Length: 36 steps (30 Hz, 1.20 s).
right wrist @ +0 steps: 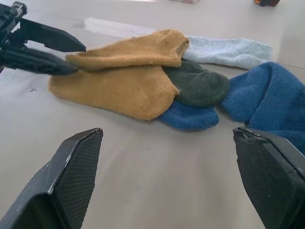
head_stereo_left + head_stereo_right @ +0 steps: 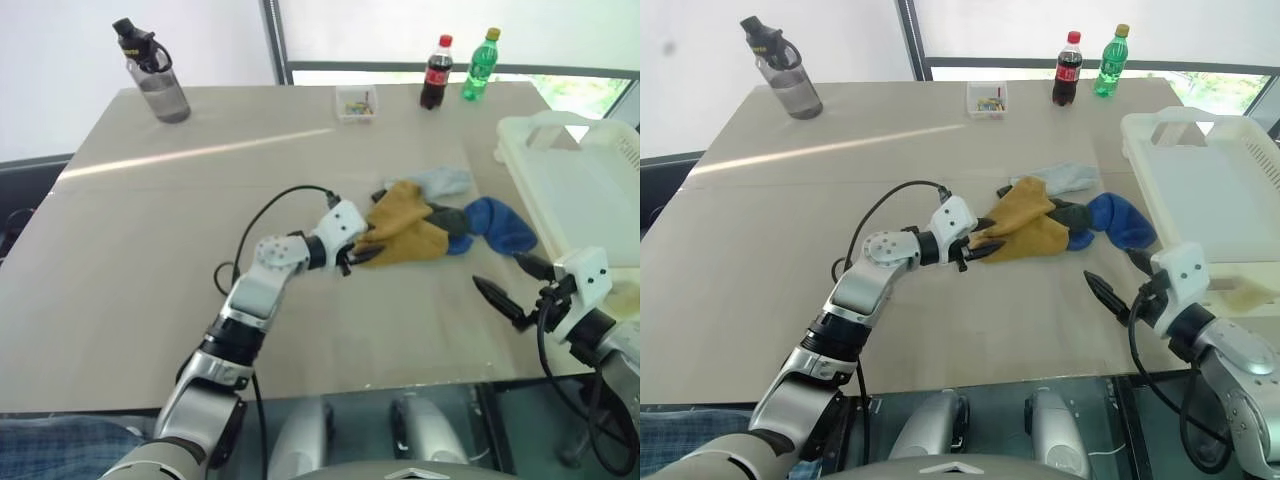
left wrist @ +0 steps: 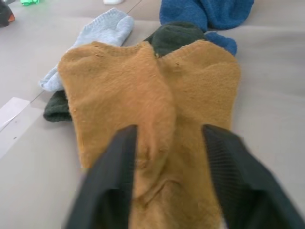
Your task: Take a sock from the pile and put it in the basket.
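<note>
My left gripper should first pinch the yellow sock's raised fold (image 3: 161, 150) and pull it clear of the pile, because that sock lies folded over the dark green and blue socks.
The pile lies right of the table's middle: the mustard-yellow sock (image 2: 405, 232) folded on top, a dark green sock (image 2: 448, 217), blue socks (image 2: 495, 225) and a light grey sock (image 2: 440, 182). My left gripper (image 2: 365, 250) is at the yellow sock's near-left end, open, its two black fingers (image 3: 114, 171) standing apart on either side of the fabric. My right gripper (image 2: 1118, 272) hovers open near the table's front right, pointing at the pile, a short way from the blue socks and holding nothing. The cream-white basket (image 2: 1140, 150) stands at the right edge.
At the back of the table stand a grey water bottle (image 2: 155, 75) on the left, a small clear box (image 2: 356, 103) in the middle, and a cola bottle (image 2: 435, 72) with a green bottle (image 2: 479, 65) beside it. The table's front edge runs just below both arms.
</note>
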Each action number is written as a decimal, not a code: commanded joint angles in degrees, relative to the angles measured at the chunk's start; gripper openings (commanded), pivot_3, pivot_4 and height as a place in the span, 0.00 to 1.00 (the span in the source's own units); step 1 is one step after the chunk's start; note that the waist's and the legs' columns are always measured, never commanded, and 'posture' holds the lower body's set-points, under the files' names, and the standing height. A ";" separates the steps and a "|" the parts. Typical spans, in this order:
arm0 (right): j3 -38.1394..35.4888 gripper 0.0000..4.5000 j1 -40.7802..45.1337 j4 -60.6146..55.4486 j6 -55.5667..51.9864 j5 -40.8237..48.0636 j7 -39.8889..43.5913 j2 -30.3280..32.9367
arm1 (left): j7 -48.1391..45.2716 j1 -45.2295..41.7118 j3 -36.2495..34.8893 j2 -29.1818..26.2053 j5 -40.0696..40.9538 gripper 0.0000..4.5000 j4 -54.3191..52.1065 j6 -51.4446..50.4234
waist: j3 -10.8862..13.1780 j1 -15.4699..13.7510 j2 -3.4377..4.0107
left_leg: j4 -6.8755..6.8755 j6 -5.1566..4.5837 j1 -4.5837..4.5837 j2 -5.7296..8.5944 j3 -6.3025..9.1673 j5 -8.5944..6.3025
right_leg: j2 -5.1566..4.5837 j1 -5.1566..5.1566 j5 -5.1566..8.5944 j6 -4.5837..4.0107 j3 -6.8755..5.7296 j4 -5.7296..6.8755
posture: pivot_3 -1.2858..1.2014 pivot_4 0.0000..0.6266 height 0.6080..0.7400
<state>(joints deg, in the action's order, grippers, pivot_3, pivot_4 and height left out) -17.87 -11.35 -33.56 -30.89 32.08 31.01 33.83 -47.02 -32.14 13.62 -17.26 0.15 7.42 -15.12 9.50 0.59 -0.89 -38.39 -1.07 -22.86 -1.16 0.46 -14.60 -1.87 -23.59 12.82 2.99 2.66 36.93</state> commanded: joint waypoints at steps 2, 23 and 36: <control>-1.07 1.00 0.17 -1.25 1.14 0.40 0.59 0.24 | 1.66 -0.33 -0.14 -0.46 -0.37 0.79 -2.44 1.75 | 0.00 0.00 0.00 | 0.00 0.00 0.01 0.00 0.00 0.00 | 0.00 0.00 0.00 0.00 0.00 0.01 | 0.52 0.24 1.00; -1.17 1.00 -0.41 -2.23 1.03 0.14 -0.24 -0.29 | 3.04 -3.46 -0.23 -0.40 -1.72 0.00 5.62 8.50 | 0.00 -0.01 0.00 | 0.00 0.00 0.00 0.00 -0.01 0.00 | 0.00 0.00 0.00 0.00 0.01 0.02 | 0.52 0.24 1.00; -0.55 1.00 0.02 -1.97 1.15 -0.04 -0.17 -0.49 | 1.93 -0.77 -2.28 -1.48 2.65 0.00 1.13 5.48 | 0.00 0.04 0.00 | 0.00 0.00 0.02 0.00 -0.01 0.00 | 0.00 0.00 0.00 0.00 0.01 0.02 | 0.52 0.24 1.00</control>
<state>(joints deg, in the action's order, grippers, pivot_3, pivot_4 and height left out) -17.87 -11.68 -33.72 -30.89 31.93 30.86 33.34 -44.80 -32.82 12.41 -18.53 1.40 11.38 -9.17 9.50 0.63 -0.89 -38.39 -1.07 -22.85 -1.17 0.45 -14.60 -1.87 -23.59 12.81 2.98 2.67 36.96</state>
